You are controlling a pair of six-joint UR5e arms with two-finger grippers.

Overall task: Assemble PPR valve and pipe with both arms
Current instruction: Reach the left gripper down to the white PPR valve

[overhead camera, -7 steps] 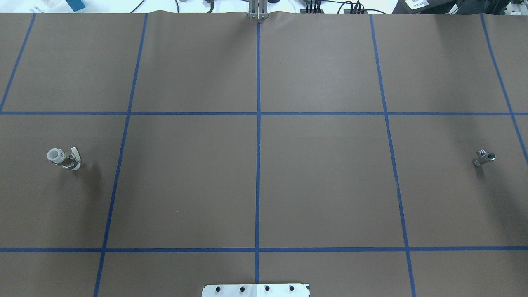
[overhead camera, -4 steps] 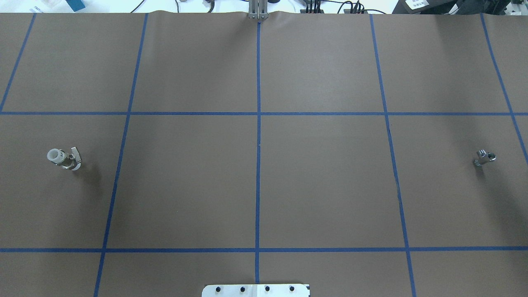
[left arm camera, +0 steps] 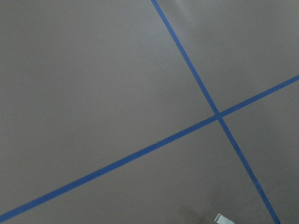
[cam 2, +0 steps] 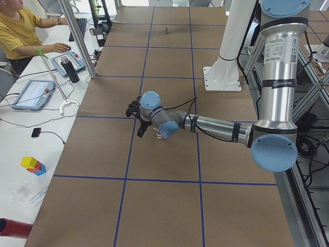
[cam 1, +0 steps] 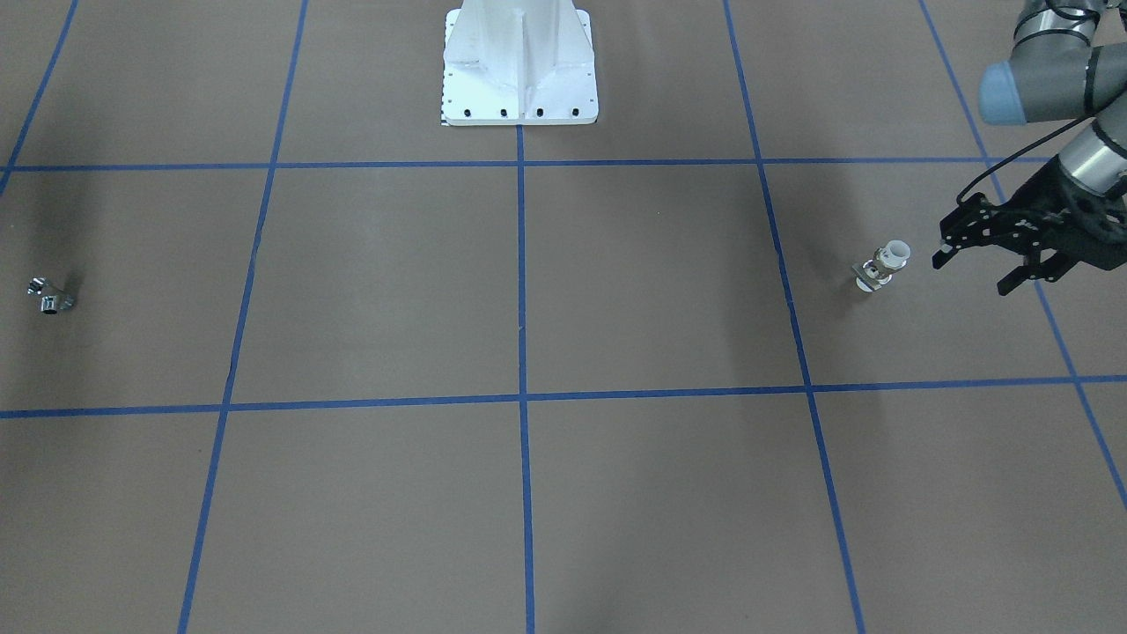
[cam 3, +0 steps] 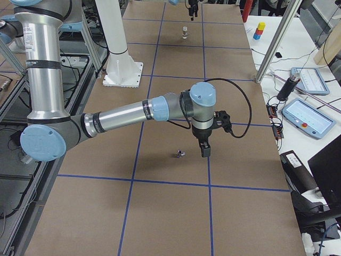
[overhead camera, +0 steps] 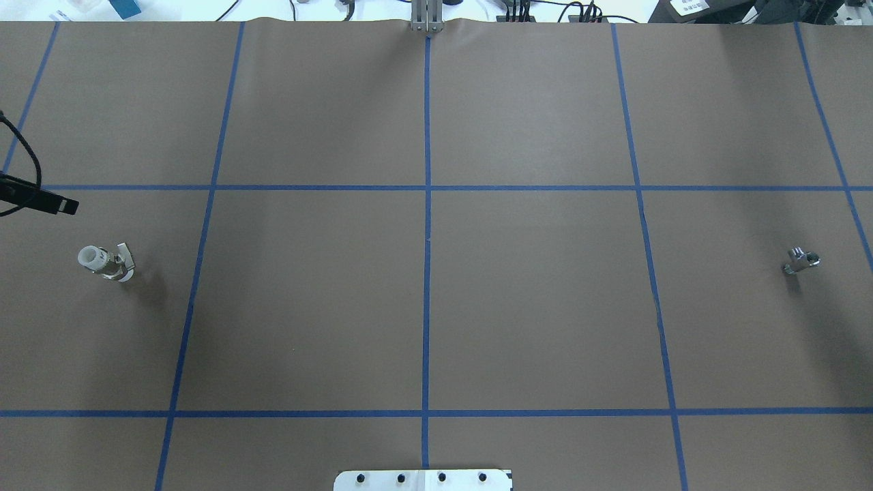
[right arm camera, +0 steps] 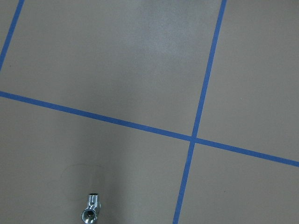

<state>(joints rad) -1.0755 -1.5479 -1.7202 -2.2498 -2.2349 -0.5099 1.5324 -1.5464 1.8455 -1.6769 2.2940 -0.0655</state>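
The PPR valve has an upper white ring end (cam 1: 894, 257). My left gripper will close around it, with one finger on each of its two sides.
The PPR valve (cam 1: 883, 264) stands on the brown table at my left side, white ring end up; it also shows in the overhead view (overhead camera: 106, 262). My left gripper (cam 1: 971, 274) is open and empty, hovering just beside the valve and apart from it; one of its fingers (overhead camera: 41, 196) enters the overhead view at the left edge. The chrome pipe (cam 1: 48, 298) lies far off at my right side, also in the overhead view (overhead camera: 800, 261) and the right wrist view (right arm camera: 92, 208). My right gripper (cam 3: 205, 146) hangs above and beside the pipe (cam 3: 180, 154); I cannot tell if it is open.
The white bolted pedestal (cam 1: 519, 62) stands at the table's middle near the robot. Blue tape lines divide the brown mat (overhead camera: 532, 300). An operator (cam 2: 18, 31), tablets and small items sit beyond the table's far edge.
A finger of my left gripper has come into the overhead view at the left edge, beyond the valve. The valve and the pipe have not moved.
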